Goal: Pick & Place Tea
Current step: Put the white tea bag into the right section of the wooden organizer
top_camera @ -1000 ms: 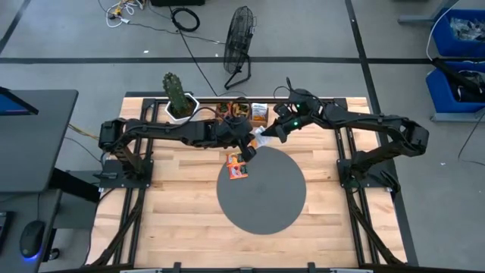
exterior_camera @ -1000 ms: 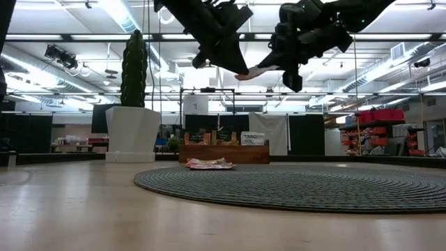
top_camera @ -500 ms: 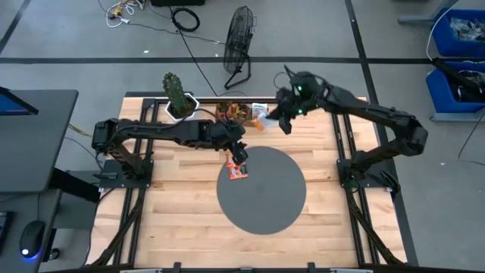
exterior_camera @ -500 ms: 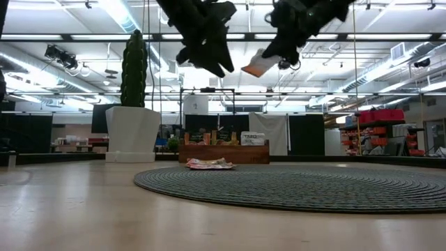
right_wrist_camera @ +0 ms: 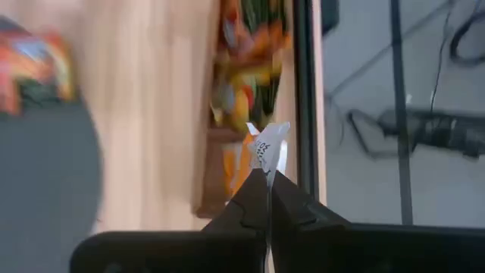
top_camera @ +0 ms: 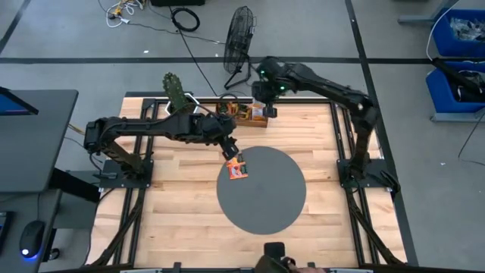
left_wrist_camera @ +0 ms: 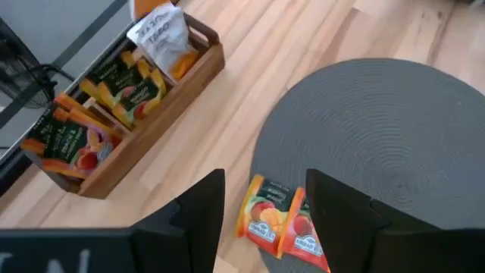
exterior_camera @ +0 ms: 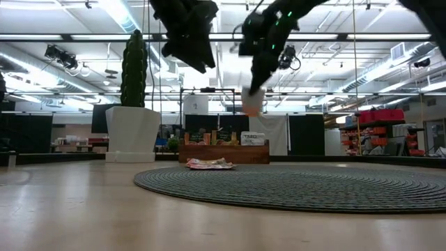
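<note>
I should next use my left gripper to grab the bottom edge of the mango sachet (top_camera: 229,161) (left_wrist_camera: 255,240), which is the orange sachet closer to the brown wooden tray.
A brown wooden tray (top_camera: 241,114) with several tea sachets stands at the table's far edge. My right gripper (top_camera: 265,108) hovers above the tray's right end, shut on a white and orange sachet (exterior_camera: 251,103). Two orange sachets (left_wrist_camera: 280,220) lie flat on the left rim of the grey disc (top_camera: 261,189). My left gripper (left_wrist_camera: 261,178) is open and hangs high above those two sachets, a little to their left, touching nothing. My right gripper pinches the sachet's upper edge (right_wrist_camera: 270,148) between its two shut fingertips, coming from above and pointing down. The sachet hangs below the fingers, upright and edge-on, lifted clear above the tray (exterior_camera: 223,153).
A potted cactus (top_camera: 178,98) in a white pot stands at the far left, beside the tray. The grey disc (exterior_camera: 300,185) fills the table's middle, with bare wood around it. A fan (top_camera: 239,42) stands on the floor behind the table.
Both grippers stood close together over the disc's far rim with the sachet between them. My right gripper has since carried it toward the far edge and left, to above the tray, and tipped down, so the sachet now hangs. My left gripper has drawn away leftward.
</note>
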{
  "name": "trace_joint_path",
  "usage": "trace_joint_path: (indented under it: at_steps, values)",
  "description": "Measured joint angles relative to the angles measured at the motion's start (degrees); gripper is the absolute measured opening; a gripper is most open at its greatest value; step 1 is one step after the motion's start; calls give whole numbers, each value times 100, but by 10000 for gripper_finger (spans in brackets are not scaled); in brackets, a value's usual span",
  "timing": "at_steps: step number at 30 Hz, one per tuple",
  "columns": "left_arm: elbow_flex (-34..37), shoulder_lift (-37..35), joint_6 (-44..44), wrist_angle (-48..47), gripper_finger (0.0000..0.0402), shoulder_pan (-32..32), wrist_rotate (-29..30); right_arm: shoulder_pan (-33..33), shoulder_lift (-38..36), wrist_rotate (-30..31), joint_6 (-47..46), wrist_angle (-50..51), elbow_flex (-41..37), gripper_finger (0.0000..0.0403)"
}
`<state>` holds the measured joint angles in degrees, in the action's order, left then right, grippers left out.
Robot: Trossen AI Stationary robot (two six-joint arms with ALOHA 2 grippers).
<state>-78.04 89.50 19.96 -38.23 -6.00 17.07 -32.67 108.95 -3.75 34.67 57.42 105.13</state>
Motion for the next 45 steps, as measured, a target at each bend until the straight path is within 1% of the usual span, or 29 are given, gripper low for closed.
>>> trace_joint_path:
  at_steps: [6, 12, 23, 31, 33, 36, 43, 45]
  values:
    - [-1, 0, 40, -240, 190, 0, 293, 13, 613, 259, 221, 235, 5, 0]
    - [0, 0, 36, -318, 190, 0, 573, 28, 839, 278, 202, -214, -75, 0]
    - [0, 2, 30, -367, 190, -7, 618, 26, 1174, 277, 335, -245, -89, 0]
    - [0, 3, 27, -364, 190, -7, 622, 25, 1396, 266, 264, -259, -93, 3]
    - [0, 4, 26, -362, 190, -7, 622, 26, 1399, 266, 146, -307, -93, 12]
    - [0, 4, 27, -362, 190, -7, 622, 25, 1396, 266, 88, -388, -93, 39]
    - [0, 6, 35, -359, 190, -33, 622, 22, 1346, 278, 99, -367, -93, 136]
    - [0, 6, 35, -359, 190, -33, 622, 22, 1316, 458, 30, -406, -93, 162]
